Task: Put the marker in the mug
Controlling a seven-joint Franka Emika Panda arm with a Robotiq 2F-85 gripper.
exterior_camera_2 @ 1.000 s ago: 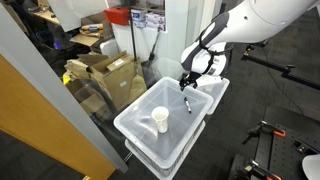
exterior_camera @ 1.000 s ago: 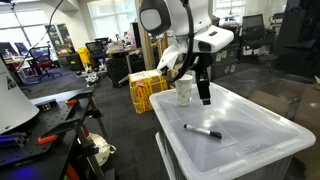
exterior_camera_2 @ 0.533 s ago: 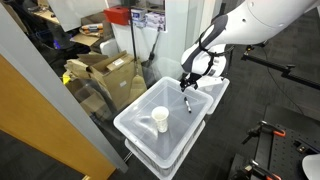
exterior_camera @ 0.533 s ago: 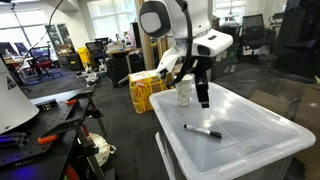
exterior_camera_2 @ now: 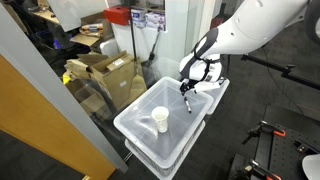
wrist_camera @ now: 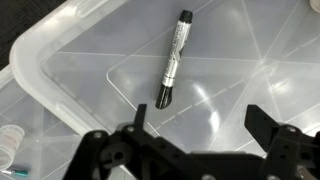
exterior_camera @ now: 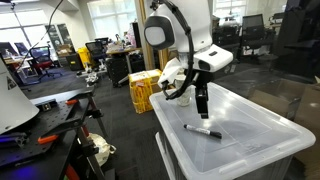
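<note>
The robot's gripper should next move to the black marker and grab its pale body (exterior_camera: 208,132) (wrist_camera: 169,82), near its longer black end.
The black marker (wrist_camera: 171,72) lies flat on the clear lid of a plastic bin (wrist_camera: 60,60). It shows in both exterior views (exterior_camera: 203,131) (exterior_camera_2: 187,104). The pale mug (exterior_camera_2: 160,119) stands upright on the same lid, apart from the marker. In an exterior view my arm hides it. My gripper (wrist_camera: 198,125) is open and empty. It hangs above the lid just short of the marker's near end, and shows in both exterior views (exterior_camera: 203,101) (exterior_camera_2: 186,88). A pale round thing at the wrist view's lower left edge (wrist_camera: 6,145) may be the mug.
The bin (exterior_camera: 240,140) is stacked on another bin (exterior_camera_2: 150,155). A yellow crate (exterior_camera: 145,90) stands on the floor behind it. Cardboard boxes (exterior_camera_2: 105,70) sit beside a glass partition. A workbench with tools (exterior_camera: 40,120) is off to one side.
My arm is still over the bin and the gripper has come down a little towards the marker. The marker and the mug have not moved.
</note>
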